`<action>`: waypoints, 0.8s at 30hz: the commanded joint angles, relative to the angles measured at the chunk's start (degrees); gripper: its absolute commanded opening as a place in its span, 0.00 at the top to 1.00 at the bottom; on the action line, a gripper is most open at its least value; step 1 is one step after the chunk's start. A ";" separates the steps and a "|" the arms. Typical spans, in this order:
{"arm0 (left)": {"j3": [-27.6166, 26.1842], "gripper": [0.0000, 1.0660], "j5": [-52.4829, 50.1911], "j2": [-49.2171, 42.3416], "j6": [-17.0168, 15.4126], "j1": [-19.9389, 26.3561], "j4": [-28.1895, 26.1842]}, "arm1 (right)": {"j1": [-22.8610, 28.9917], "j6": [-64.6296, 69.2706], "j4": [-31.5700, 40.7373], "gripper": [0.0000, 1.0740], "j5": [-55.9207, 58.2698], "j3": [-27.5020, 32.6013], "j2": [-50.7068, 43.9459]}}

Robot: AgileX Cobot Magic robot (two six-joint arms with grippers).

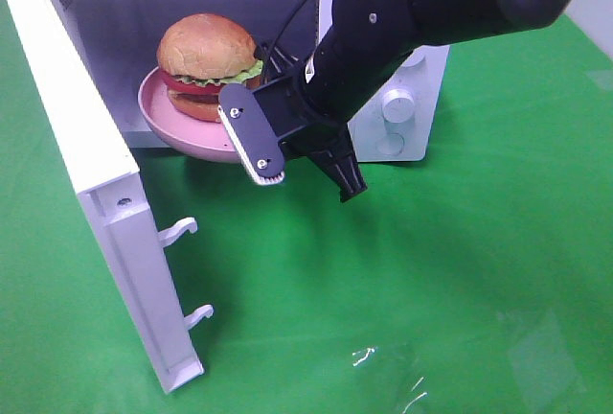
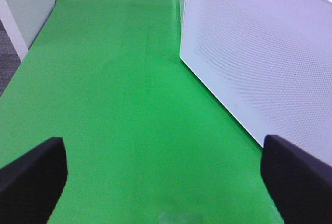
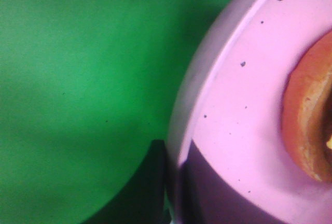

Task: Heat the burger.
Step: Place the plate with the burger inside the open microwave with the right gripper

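Note:
Next, my right gripper sets the pink plate with the burger down, putting it on the bottom inside the open white microwave (image 1: 224, 77).
The burger (image 1: 206, 55), with a golden domed bun, lettuce and red filling, sits on a pink speckled plate (image 1: 163, 107) held partly inside the open white microwave (image 1: 412, 69). My right gripper (image 1: 276, 174) reaches in from the right and is shut on the plate's near rim. In the right wrist view the plate (image 3: 244, 110) fills the right side, the burger's edge (image 3: 306, 120) shows, and the gripper (image 3: 171, 182) pinches the rim. My left gripper (image 2: 166, 182) is open and empty over the green cloth, beside the microwave's perforated white side (image 2: 259, 53).
The microwave door (image 1: 105, 203) stands swung open at the left, its two latch hooks (image 1: 182, 232) pointing right. Control knobs (image 1: 397, 107) are on the front right. Green cloth (image 1: 431, 289) covers the table, with a shiny patch (image 1: 383, 366) near the front edge.

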 commanded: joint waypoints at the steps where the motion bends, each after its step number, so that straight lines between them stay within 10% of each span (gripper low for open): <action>1: 0.17 0.13 -0.63 -0.92 -0.11 -0.29 -0.40 | 0.29 2.29 -1.38 1.00 -1.15 -3.55 1.03; 24: 0.17 0.13 -0.63 -0.92 -0.11 -0.29 -0.34 | 0.46 10.08 -4.58 1.00 3.09 -17.99 10.60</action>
